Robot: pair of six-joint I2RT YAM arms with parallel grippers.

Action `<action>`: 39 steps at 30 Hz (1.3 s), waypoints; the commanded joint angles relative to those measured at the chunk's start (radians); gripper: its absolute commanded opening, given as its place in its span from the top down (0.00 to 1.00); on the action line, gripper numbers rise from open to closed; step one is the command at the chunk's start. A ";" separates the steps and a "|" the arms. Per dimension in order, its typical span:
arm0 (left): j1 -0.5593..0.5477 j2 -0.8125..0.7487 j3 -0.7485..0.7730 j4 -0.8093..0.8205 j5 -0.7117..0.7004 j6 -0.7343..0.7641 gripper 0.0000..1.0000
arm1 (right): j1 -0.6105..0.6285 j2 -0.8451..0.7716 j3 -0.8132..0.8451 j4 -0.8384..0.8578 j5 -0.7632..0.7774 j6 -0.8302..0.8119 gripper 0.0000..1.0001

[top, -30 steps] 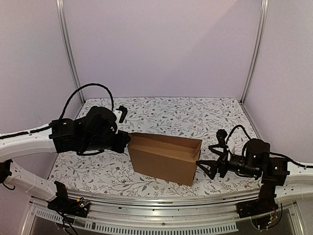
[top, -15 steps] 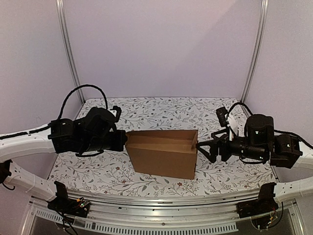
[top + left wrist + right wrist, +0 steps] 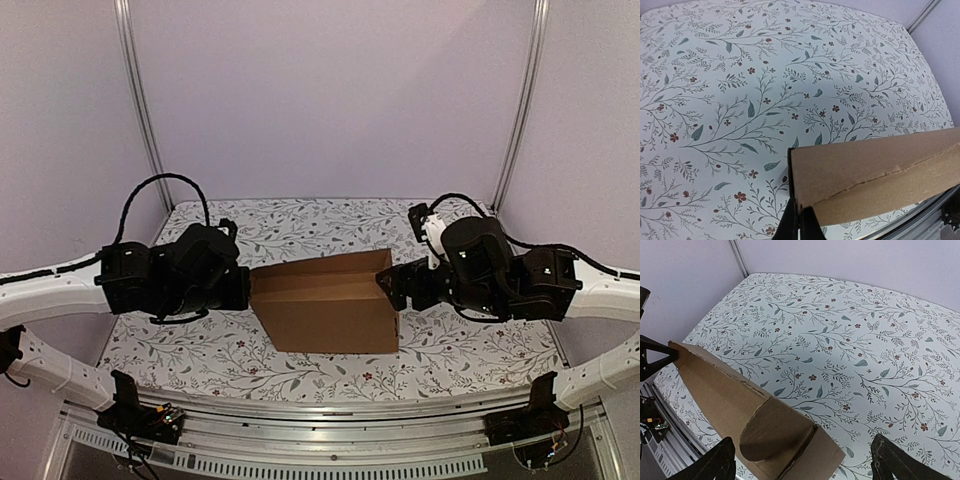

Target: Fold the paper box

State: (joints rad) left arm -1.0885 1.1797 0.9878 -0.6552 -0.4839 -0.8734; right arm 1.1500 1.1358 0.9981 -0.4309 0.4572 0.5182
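Observation:
The rounded end flap is leaning into the box. My right gripper should back away, then lift the flap upright and pinch it near the box's back corner (image 3: 773,403).
The paper box (image 3: 325,308) is plain brown cardboard, standing on its long edge in the middle of the floral table (image 3: 330,225), leaning a little. My left gripper (image 3: 248,290) is shut on the box's left end. In the left wrist view its fingers (image 3: 790,226) pinch the corner of the cardboard panel (image 3: 875,167). My right gripper (image 3: 392,288) is at the box's right end, open. In the right wrist view its fingers (image 3: 715,465) stand wide apart over the box (image 3: 725,385), where a rounded end flap (image 3: 772,432) is turned inward.
The table is covered by a white cloth with a leaf and flower print (image 3: 855,325). Metal frame posts (image 3: 140,100) and lilac walls close it at the back and sides. The near table rail (image 3: 320,410) runs just in front of the box.
My right arm has risen and swung left until its open gripper is over the box's right end. The box's right end has swung up and back, its open inside still showing. My left gripper keeps its hold.

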 commanded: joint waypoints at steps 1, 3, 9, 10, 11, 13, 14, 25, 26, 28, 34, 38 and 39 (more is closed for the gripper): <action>-0.031 0.034 0.002 -0.150 0.011 -0.029 1.00 | 0.010 0.031 0.039 0.006 0.028 0.019 0.09; -0.035 0.035 0.009 -0.150 0.005 -0.029 1.00 | 0.011 0.040 0.045 0.012 0.034 0.018 0.10; -0.048 0.048 0.025 -0.150 -0.011 -0.036 1.00 | 0.011 0.047 0.049 0.024 0.045 0.014 0.18; -0.049 0.052 0.028 -0.149 -0.013 -0.036 1.00 | 0.010 0.047 0.051 0.024 0.044 0.014 0.20; -0.051 0.055 0.030 -0.150 -0.015 -0.035 1.00 | 0.011 0.046 0.052 0.026 0.044 0.011 0.22; -0.053 0.058 0.033 -0.149 -0.019 -0.034 1.00 | 0.010 0.045 0.052 0.024 0.042 0.007 0.26; -0.053 0.058 0.035 -0.150 -0.019 -0.034 1.00 | 0.011 0.043 0.052 0.024 0.043 0.005 0.28; -0.056 0.049 0.032 -0.155 -0.033 -0.033 1.00 | 0.010 0.037 0.045 0.001 0.035 0.005 0.49; -0.057 0.049 0.032 -0.156 -0.034 -0.033 1.00 | 0.010 0.035 0.043 0.000 0.034 0.004 0.50; -0.057 0.050 0.032 -0.156 -0.036 -0.033 1.00 | 0.010 0.031 0.038 -0.002 0.034 0.004 0.54; -0.057 0.050 0.035 -0.156 -0.038 -0.031 1.00 | 0.011 0.020 0.031 -0.012 0.042 0.005 0.63; -0.057 0.051 0.037 -0.157 -0.039 -0.030 1.00 | 0.010 0.015 0.032 -0.020 0.045 0.005 0.69; -0.057 0.051 0.037 -0.158 -0.039 -0.030 1.00 | 0.011 0.015 0.032 -0.019 0.045 0.006 0.69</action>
State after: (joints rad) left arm -1.1290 1.2140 1.0298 -0.7223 -0.5468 -0.9039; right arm 1.1542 1.1713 1.0241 -0.4278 0.4881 0.5190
